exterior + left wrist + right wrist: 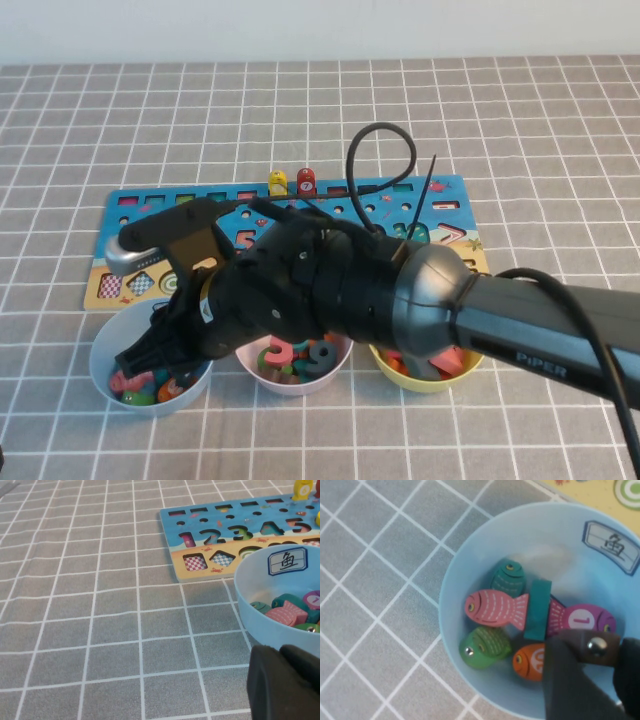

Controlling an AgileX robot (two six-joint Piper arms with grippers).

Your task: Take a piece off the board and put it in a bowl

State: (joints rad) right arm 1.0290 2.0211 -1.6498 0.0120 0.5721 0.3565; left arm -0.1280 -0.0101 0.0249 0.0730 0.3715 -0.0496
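Note:
The robot's right gripper needs to release the dark brown piece, held just above several coloured fish now, on the orange fish in the pale blue bowl (172, 386) (537, 661).
My right arm reaches across the board (130, 212) to the pale blue bowl (101, 362) at the front left. My right gripper (148, 352) hangs over this bowl; in the right wrist view it (592, 652) is shut on the dark brown piece (580, 642), which shows a metal stud. The piece is held just above several coloured fish lying in the bowl (465, 575). The white label (611, 546) is on the rim. My left gripper (281, 654) is shut and empty, low beside the bowl (260, 625), on the side away from the board (200, 520).
A yellow peg (277, 183) and a red peg (306, 181) stand at the board's far edge. A pink-white bowl (338, 362) and a yellow bowl (398, 374) with pieces sit to the right of the blue bowl, partly under my right arm. Grey checked cloth covers the table.

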